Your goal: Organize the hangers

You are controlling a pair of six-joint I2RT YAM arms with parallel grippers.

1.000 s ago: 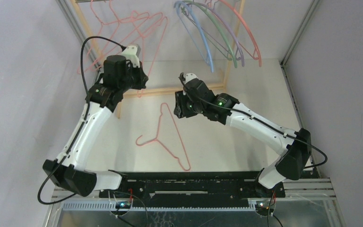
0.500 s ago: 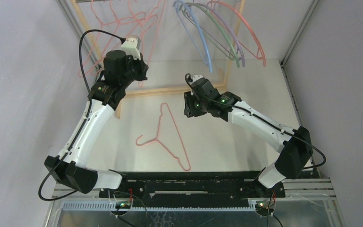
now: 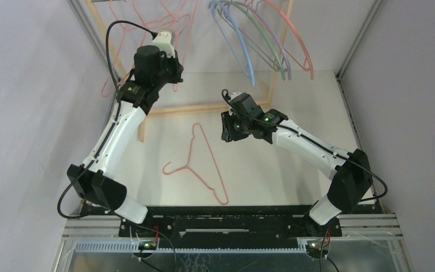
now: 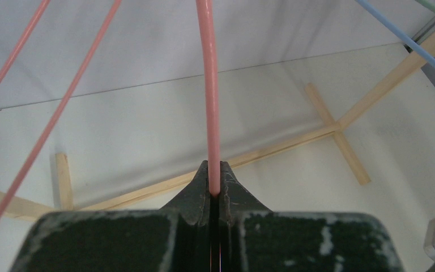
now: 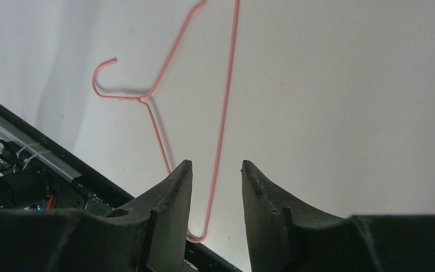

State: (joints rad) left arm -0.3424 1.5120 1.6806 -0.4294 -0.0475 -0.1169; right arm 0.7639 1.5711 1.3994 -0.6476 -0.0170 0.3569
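Note:
My right gripper will close on the middle of the near-side sloping arm [image 3: 200,179] [image 5: 159,139] of the pink hanger, which is lying flat on the table.
My left gripper [image 3: 171,75] is raised by the rack at the back left, shut on the wire of a salmon-pink hanger [image 4: 209,102]; in the left wrist view the jaws [image 4: 215,173] pinch it tight. More pink hangers [image 3: 126,25] hang beside it. Blue, green, lavender and pink hangers [image 3: 263,39] hang at the rack's right end. One pink hanger [image 3: 195,164] lies flat on the table. My right gripper [image 3: 225,129] hovers open just right of its top; in the right wrist view the jaws [image 5: 216,170] stand apart, empty, above that hanger [image 5: 225,107].
The wooden rack's base bars [image 3: 204,107] lie across the table between the arms, also in the left wrist view [image 4: 328,127]. Metal frame posts [image 3: 354,42] stand at the back corners. A black rail [image 3: 232,212] runs along the near edge.
My left arm has lifted and moved back toward the rack with the pink hanger still in its grip. My right gripper shifted slightly right and came down a little.

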